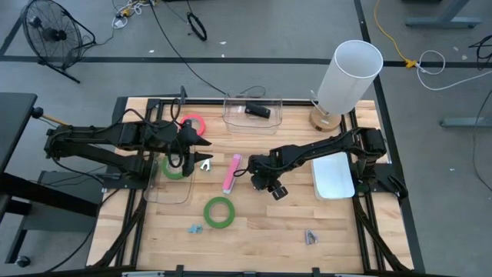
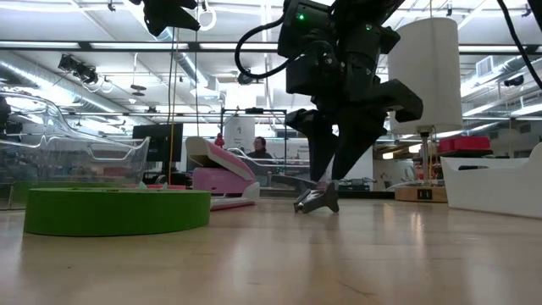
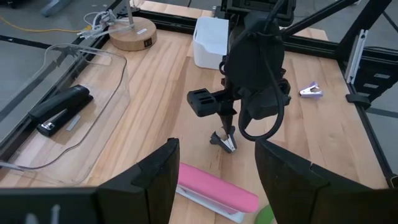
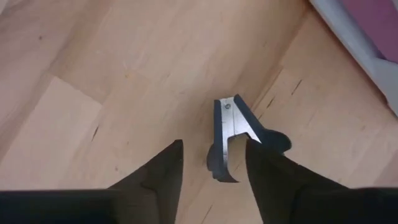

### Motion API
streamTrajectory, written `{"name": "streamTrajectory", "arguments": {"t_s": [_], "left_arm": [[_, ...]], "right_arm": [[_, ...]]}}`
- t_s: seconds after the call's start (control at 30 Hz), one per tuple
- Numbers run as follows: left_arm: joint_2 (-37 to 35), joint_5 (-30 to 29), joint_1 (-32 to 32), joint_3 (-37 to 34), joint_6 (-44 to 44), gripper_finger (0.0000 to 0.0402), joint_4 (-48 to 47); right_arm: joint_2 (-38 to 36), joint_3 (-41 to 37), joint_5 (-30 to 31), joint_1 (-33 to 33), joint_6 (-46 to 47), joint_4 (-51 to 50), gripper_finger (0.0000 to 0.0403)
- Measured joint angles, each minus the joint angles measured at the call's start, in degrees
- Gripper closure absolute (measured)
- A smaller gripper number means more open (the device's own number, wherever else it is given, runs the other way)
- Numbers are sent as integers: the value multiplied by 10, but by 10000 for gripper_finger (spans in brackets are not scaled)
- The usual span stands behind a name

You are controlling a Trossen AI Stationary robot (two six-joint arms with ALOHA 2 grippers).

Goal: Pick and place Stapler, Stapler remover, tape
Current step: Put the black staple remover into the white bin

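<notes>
My right gripper will shift sideways, as its finger overlaps one metal jaw of the stapler remover, then lower to set that finger in the gap and pinch the stapler remover's other handle (image 4: 216, 158).
A dark stapler remover with metal jaws (image 4: 231, 134) lies on the wooden table just right of the pink stapler (image 1: 231, 173). My right gripper (image 4: 211, 168) is open and points down over it, one finger beside it and the other overlapping one of its metal jaws; the low view (image 2: 318, 200) also shows the gripper open above it. My left gripper (image 3: 214, 186) is open and empty, raised above the left clear tray (image 1: 165, 188), which holds a green tape roll (image 1: 173, 169). A second green roll (image 1: 219, 212) lies flat near the front. A pink-red roll (image 1: 194, 123) lies at the back left. My right gripper stands above the stapler remover with its fingers apart. One finger (image 4: 273, 174) is close against the remover's dark handle (image 4: 275, 140). I cannot tell whether it touches. The remover rests on the table.
A clear tray (image 1: 252, 113) at the back holds a black stapler (image 1: 257, 110). A white bin (image 1: 333, 175) stands at the right, and a lamp with a white shade (image 1: 350, 73) at the back right. Other small removers lie near the front (image 1: 310, 237) (image 1: 194, 228) and by the left tray (image 1: 206, 163).
</notes>
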Motion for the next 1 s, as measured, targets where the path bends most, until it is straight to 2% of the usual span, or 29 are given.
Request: {"name": "streamTrajectory", "arguments": {"t_s": [0.2, 0.4, 0.8, 1.0], "left_arm": [[0, 0, 0, 0, 0, 189, 0], [0, 0, 0, 0, 0, 189, 0], [0, 0, 0, 0, 0, 189, 0], [0, 0, 0, 0, 0, 189, 0]], "right_arm": [[0, 0, 2, -1, 1, 3, 263], [0, 0, 3, -1, 2, 2, 266], [0, 0, 18, -1, 30, 0, 191], [0, 0, 17, -1, 23, -1, 190]]}}
